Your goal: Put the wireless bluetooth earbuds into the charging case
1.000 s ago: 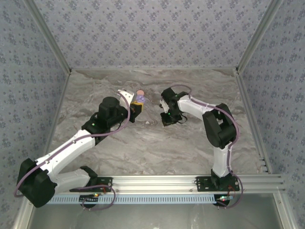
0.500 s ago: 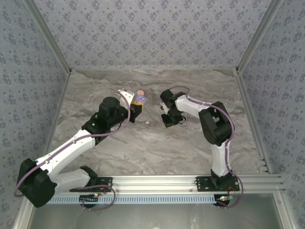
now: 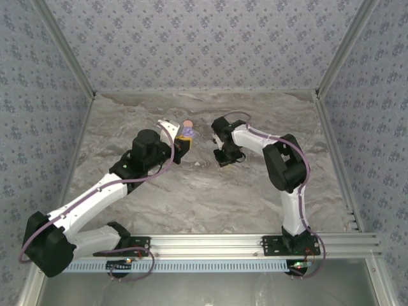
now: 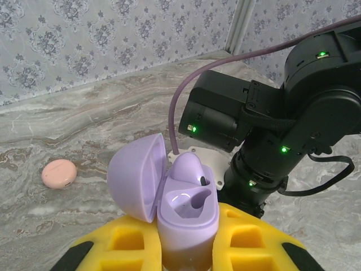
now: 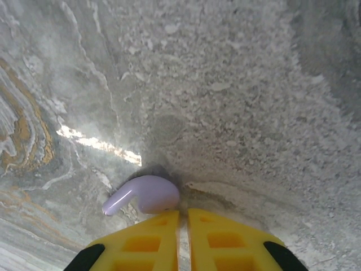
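Note:
I will lift my right gripper clear, open it and close it around the earbud's round head (image 5: 160,195), because the lilac earbud is outside that gripper's shut fingers.
My left gripper (image 4: 187,240) is shut on the lilac charging case (image 4: 186,217), holding it upright with its lid (image 4: 135,175) swung open to the left. One lilac earbud (image 4: 189,167) sits in the far socket; the near socket is bare. In the top view this case (image 3: 188,132) is at the table's middle back. My right gripper (image 5: 183,213) is down at the marble table with its yellow fingers shut, a thin slit between them. A second lilac earbud (image 5: 148,193) lies on the table against the left fingertip, outside the jaws. From above, my right gripper (image 3: 224,159) is just right of the case.
A salmon-pink disc case (image 4: 59,173) lies shut on the marble (image 3: 191,197) behind and left of the lilac case, also in the top view (image 3: 187,123). The right arm's black wrist (image 4: 271,130) hangs close behind the held case. Patterned walls enclose the table.
The right arm's wrist and elbow have swung slightly left and back over the table. The left arm and the held case have stayed still.

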You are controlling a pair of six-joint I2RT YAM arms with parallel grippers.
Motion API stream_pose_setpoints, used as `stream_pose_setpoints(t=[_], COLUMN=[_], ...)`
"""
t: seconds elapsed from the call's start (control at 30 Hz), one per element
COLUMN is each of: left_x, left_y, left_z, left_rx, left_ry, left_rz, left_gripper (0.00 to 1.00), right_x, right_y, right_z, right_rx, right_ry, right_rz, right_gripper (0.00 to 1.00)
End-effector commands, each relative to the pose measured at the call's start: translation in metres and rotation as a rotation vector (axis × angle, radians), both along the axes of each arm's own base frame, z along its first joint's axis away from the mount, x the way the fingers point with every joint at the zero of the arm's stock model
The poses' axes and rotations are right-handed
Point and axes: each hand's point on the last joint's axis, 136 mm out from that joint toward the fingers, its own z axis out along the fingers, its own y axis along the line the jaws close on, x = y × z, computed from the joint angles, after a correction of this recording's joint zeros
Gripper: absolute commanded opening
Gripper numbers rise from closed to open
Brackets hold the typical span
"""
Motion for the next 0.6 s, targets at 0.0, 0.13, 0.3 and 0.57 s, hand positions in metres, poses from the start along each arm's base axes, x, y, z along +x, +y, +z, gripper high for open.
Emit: stream_pose_setpoints(t=[0.0, 0.13, 0.3, 0.57], left_x=[0.001, 0.000, 0.000, 0.000], left_y=[-0.004, -0.004, -0.004, -0.004], left_z=[0.031, 0.031, 0.032, 0.031], left_rx=[-0.048, -0.046, -0.047, -0.045], left_ry=[-0.060, -0.061, -0.061, -0.060], left_rz=[-0.011, -0.014, -0.014, -0.015], left_gripper=[0.13, 0.13, 0.13, 0.13], right_x=[0.014, 0.016, 0.017, 0.019], right_y=[0.005, 0.010, 0.013, 0.002], right_z=[0.002, 0.002, 0.004, 0.023], right_rx=[-0.005, 0.007, 0.021, -0.014], right_ry=[-0.039, -0.040, -0.041, -0.087], right_rz=[-0.016, -0.007, 0.003, -0.014], right_gripper=[0.13, 0.14, 0.14, 0.17])
